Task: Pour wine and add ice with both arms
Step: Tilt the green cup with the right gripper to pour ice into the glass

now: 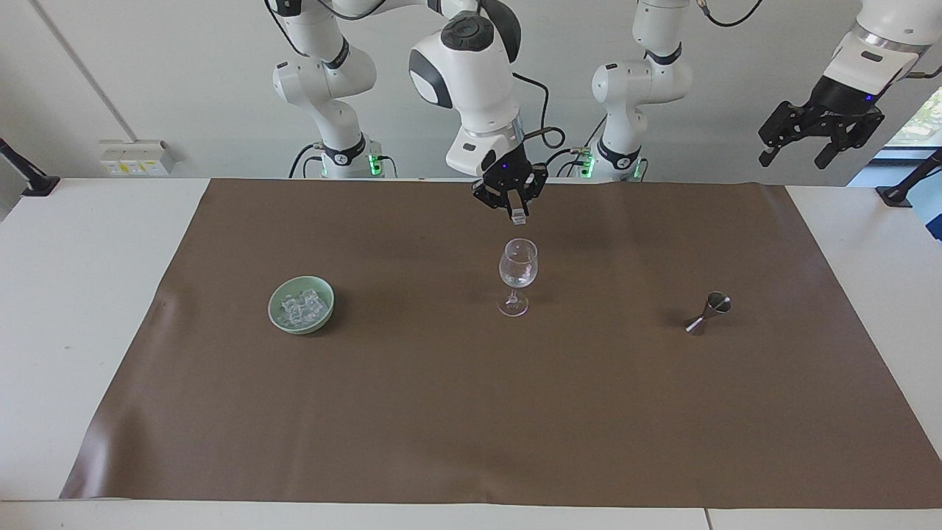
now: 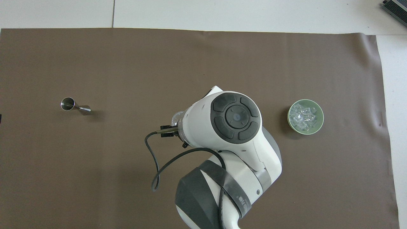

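Next, my right gripper lets go of the small clear ice cube inside the clear stemmed glass (image 2: 183, 124) on the brown mat.
My right arm (image 2: 235, 127) reaches out over the middle of the brown mat. Its gripper (image 1: 518, 213) is shut on a small clear ice cube (image 1: 519, 218) and hangs just above the rim of the clear stemmed glass (image 1: 518, 276). In the overhead view the arm covers nearly all of the glass (image 2: 175, 118). More ice (image 1: 298, 307) lies in the pale green bowl (image 1: 324, 318) toward the right arm's end of the table. My left gripper (image 1: 817, 140) waits open and high past the mat's edge at the left arm's end. The wine is out of view.
A small steel jigger (image 1: 708, 313) stands upright on the mat (image 1: 471, 412) toward the left arm's end, also seen in the overhead view (image 2: 75, 106). White table (image 1: 88, 294) borders the mat on both ends.
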Available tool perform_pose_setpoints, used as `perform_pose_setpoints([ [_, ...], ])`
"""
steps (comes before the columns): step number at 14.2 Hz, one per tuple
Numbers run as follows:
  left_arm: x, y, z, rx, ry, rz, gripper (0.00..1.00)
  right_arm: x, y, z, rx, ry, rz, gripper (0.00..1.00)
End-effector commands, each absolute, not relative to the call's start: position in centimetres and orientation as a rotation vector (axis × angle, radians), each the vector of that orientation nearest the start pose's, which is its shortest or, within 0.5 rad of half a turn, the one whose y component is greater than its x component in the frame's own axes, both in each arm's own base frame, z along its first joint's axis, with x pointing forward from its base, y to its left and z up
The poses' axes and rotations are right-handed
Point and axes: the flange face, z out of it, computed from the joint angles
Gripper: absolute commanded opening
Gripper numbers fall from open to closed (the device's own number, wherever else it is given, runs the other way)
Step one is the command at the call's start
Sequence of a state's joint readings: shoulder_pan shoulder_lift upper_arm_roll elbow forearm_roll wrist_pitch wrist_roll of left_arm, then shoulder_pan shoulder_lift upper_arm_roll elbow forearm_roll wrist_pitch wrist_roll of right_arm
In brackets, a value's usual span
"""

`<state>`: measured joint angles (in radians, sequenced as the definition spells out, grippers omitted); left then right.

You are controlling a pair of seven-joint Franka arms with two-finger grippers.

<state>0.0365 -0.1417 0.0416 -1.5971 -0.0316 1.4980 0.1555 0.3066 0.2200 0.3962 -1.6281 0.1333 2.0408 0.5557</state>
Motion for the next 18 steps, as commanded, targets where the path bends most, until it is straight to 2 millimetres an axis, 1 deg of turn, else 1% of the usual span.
perform_pose_setpoints([
  [1,49.3,4.0,67.9,-3.163,0.118,-0.09,1.0,51.0,41.3,51.4,-2.814,-0.11,-0.09,0.0],
  [4,49.3,4.0,67.9,-3.163,0.118,-0.09,1.0,51.4,41.1,51.2,-2.812,-0.102,-0.101,0.0],
  [5,49.3,4.0,67.9,-3.163,0.12,-0.09,1.0,51.4,40.8,50.9,-2.818,-0.105,-0.088,0.0],
  [8,49.3,4.1,67.9,-3.163,0.118,-0.09,1.0,51.4,40.9,49.3,-2.829,-0.128,-0.067,0.0],
  [10,49.3,4.4,67.9,-3.163,0.106,-0.09,1.0,51.4,40.8,49.3,-2.83,-0.129,-0.067,0.0],
  [16,49.3,4.7,68.0,-3.163,0.101,-0.093,1.0,51.7,40.3,49.1,-2.833,-0.169,-0.066,0.0],
  [17,49.3,4.7,68.0,-3.163,0.101,-0.095,1.0,51.8,40.2,49.1,-2.834,-0.178,-0.067,0.04],
  [18,49.3,4.7,68.0,-3.163,0.103,-0.095,1.0,51.8,40.1,49.1,-2.835,-0.18,-0.066,0.04],
])
